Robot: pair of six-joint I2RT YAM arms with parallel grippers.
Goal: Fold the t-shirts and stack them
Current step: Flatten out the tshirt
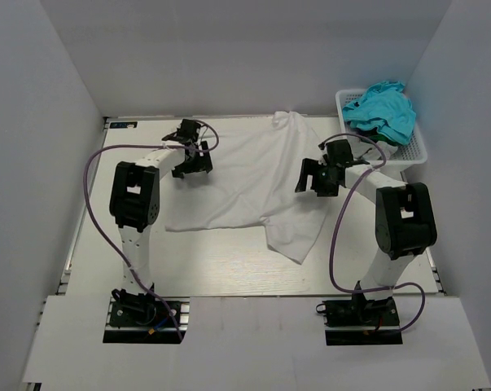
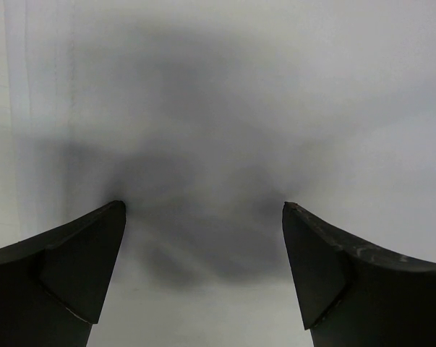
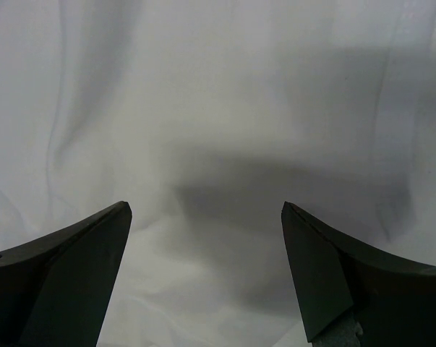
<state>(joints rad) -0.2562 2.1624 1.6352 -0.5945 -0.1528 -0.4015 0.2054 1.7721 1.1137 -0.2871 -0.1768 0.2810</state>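
Observation:
My right gripper needs to next move to the front corner (image 1: pixel 297 258) of the white t-shirt's near sleeve, the sleeve that points toward the table's front edge, and close there.
A white t-shirt (image 1: pixel 249 183) lies spread and rumpled across the middle of the table. It fills the left wrist view (image 2: pixel 218 94) and the right wrist view (image 3: pixel 203 94). My left gripper (image 1: pixel 194 167) is open and empty, low over the shirt's left edge (image 2: pixel 203 210). My right gripper (image 1: pixel 314 181) is open and empty, low over the shirt's right side (image 3: pixel 205 210). Teal t-shirts (image 1: pixel 383 110) are heaped in a white basket (image 1: pixel 412 153) at the back right.
White walls close in the table on the left, back and right. The table's light surface (image 1: pixel 229 273) shows in front of the shirt. Purple cables loop beside both arms.

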